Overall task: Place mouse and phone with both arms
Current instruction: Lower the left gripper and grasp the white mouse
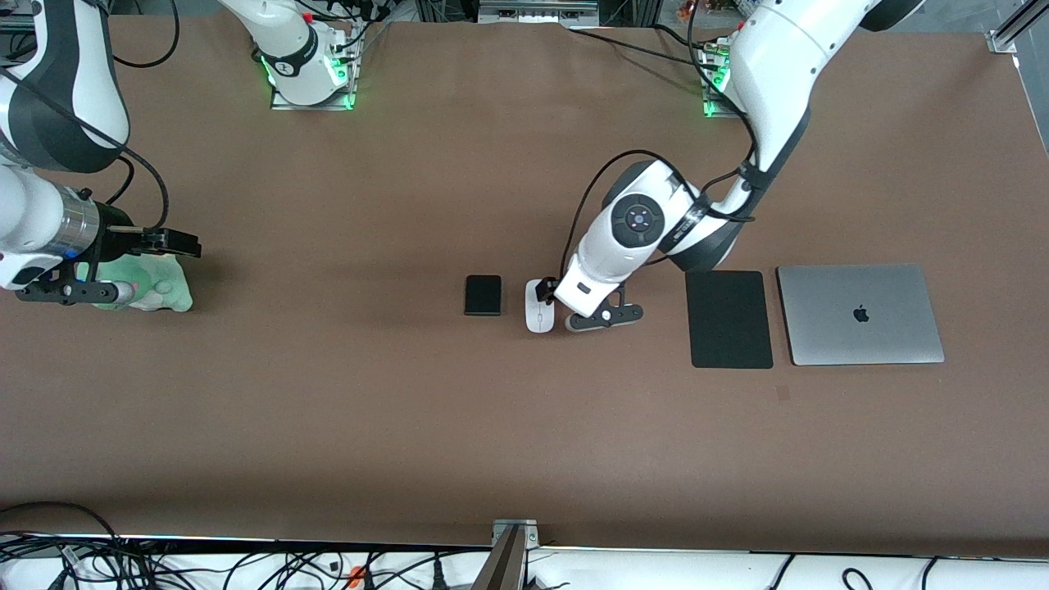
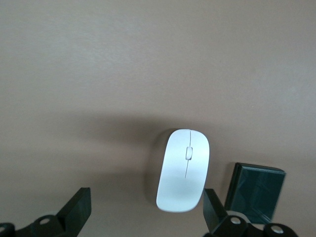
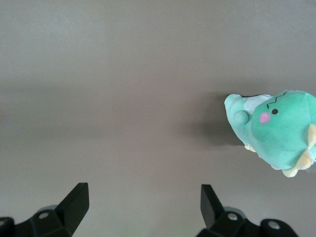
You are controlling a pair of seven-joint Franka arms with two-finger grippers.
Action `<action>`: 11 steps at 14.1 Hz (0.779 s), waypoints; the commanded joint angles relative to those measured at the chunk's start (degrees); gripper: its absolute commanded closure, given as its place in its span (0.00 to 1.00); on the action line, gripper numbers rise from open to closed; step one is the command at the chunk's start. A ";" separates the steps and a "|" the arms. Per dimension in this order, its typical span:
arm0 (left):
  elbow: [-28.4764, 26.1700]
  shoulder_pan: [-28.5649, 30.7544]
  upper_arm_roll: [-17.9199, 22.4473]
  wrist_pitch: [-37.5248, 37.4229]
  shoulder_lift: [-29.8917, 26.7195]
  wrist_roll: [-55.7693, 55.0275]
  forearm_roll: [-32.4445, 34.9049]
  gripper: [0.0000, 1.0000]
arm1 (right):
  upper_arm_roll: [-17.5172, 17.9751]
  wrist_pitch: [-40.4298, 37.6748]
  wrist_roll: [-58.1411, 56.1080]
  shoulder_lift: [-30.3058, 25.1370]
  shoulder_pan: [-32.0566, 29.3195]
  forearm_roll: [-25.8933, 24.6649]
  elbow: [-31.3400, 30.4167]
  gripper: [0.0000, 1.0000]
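Observation:
The white mouse is next for my left gripper, which should go to it and close on the sides of its back half [image 1: 536,299] [image 2: 180,189], behind the mouse's scroll wheel.
The white mouse [image 1: 539,306] lies mid-table. The black phone [image 1: 483,295] lies beside it, toward the right arm's end. My left gripper [image 1: 559,303] is open and low over the table beside the mouse, on the mouse's side toward the left arm's end. In the left wrist view the gripper [image 2: 145,203] is open and empty. There the mouse [image 2: 183,170] lies partly between the fingers, close to one finger [image 2: 212,205], with the phone [image 2: 254,192] just outside that finger. My right gripper [image 1: 182,245] is open and empty near the right arm's end; it also shows in the right wrist view [image 3: 143,197].
A flat black mouse pad [image 1: 728,319] and a closed silver laptop [image 1: 859,314] lie toward the left arm's end. A green plush toy [image 1: 156,287] lies by the right gripper and also shows in the right wrist view [image 3: 276,131]. Cables run along the table's near edge.

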 commanded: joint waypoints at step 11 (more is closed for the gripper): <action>4.52 -10.28 4.71 4.79 7.63 -4.95 6.52 0.00 | 0.04 0.81 0.70 -0.67 -0.07 0.81 -0.78 0.00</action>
